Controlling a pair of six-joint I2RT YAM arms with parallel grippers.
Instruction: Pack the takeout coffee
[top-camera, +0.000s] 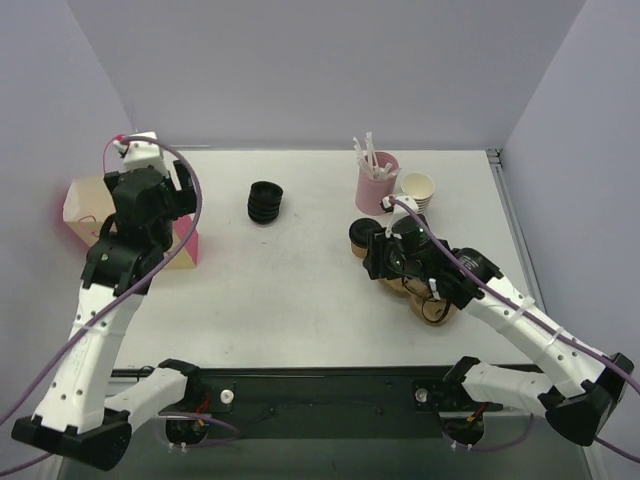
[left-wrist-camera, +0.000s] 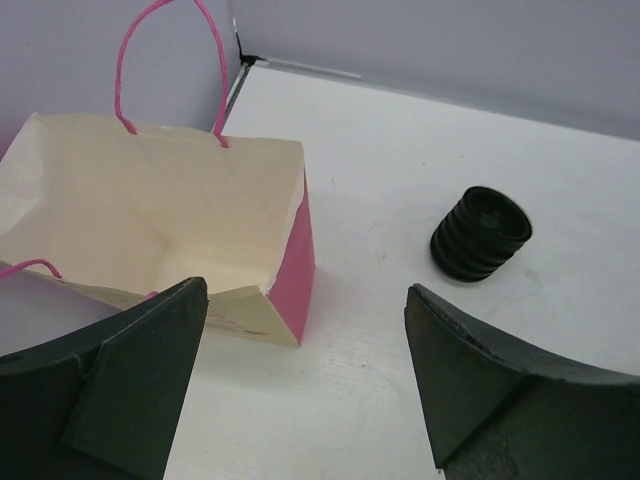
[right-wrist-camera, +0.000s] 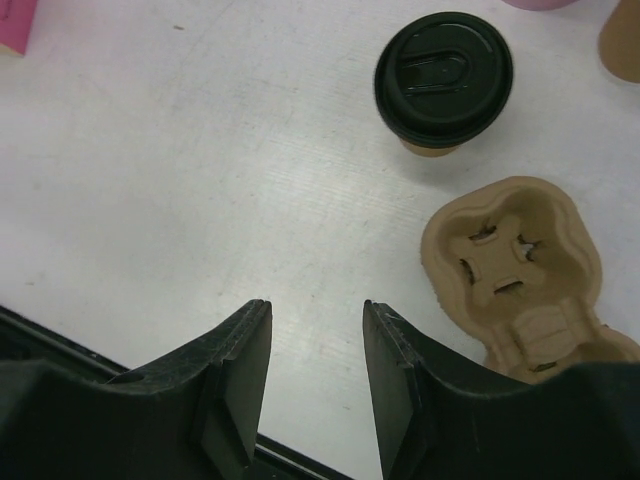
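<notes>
I should next use my left gripper to take hold of the pink paper bag by its rim's near corner (top-camera: 174, 218) (left-wrist-camera: 265, 291), on the side that faces the black lids.
The takeout coffee (right-wrist-camera: 443, 78), a tan paper cup under a round black lid, stands upright on the white table. In the top view the takeout coffee (top-camera: 360, 236) is half hidden behind my right gripper (top-camera: 378, 258). My right gripper (right-wrist-camera: 317, 312) hangs over bare table just short of the cup, open, with nothing between its fingers. An open pink paper bag (left-wrist-camera: 160, 230) with pink cord handles stands at the left. My left gripper (left-wrist-camera: 305, 295) is wide open and empty, high above the bag's right front corner. From above, the left gripper (top-camera: 183, 195) overlaps the bag (top-camera: 82, 205).
A stack of black lids (top-camera: 265, 202) (left-wrist-camera: 480, 235) stands mid-table. A moulded cardboard cup carrier (right-wrist-camera: 515, 265) (top-camera: 436, 306) lies right of the coffee. A pink cup of stirrers (top-camera: 377, 180) and stacked lidless paper cups (top-camera: 418, 188) stand at the back right.
</notes>
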